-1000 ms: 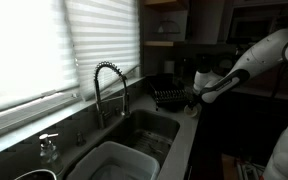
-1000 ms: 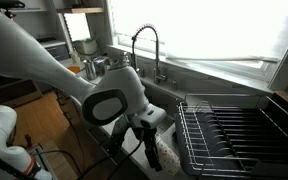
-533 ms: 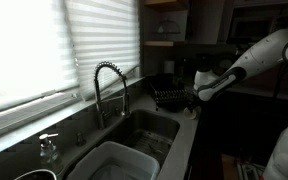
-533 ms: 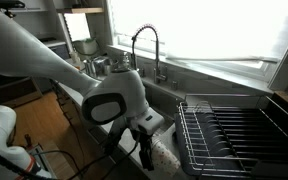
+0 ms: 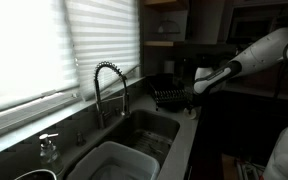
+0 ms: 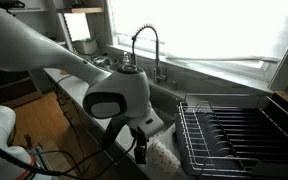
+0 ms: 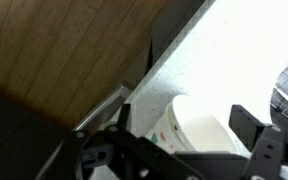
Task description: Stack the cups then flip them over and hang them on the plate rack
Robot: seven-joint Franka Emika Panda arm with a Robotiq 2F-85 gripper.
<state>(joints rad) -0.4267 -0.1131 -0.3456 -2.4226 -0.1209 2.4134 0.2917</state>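
Next, my gripper moves down to the whitish cup that sits on the counter and then closes on the cup's side [image 5: 191,113] [image 7: 167,134] near its bottom.
A whitish cup [image 7: 199,130] with small coloured marks lies on its side on the speckled counter, its mouth toward the upper right. My gripper [image 7: 184,125] is open, with one finger [image 7: 124,118] left of the cup and the other finger [image 7: 250,128] right of it. In an exterior view the gripper [image 6: 140,150] hangs over the counter edge beside a pale cup shape [image 6: 164,152], left of the black wire plate rack [image 6: 234,135]. The rack [image 5: 169,97] and gripper [image 5: 194,100] also show in an exterior view. I cannot tell whether more than one cup is there.
A coiled-spring faucet [image 6: 144,45] stands over the sink [image 5: 149,128], which holds a large pale tub [image 5: 114,160]. A soap dispenser [image 5: 49,148] sits by the window blinds. The counter's front edge [image 7: 169,45] and wooden floor lie left of the cup.
The gripper and arm have shifted slightly left and upward in the exterior views. The pale cup shape stays on the counter.
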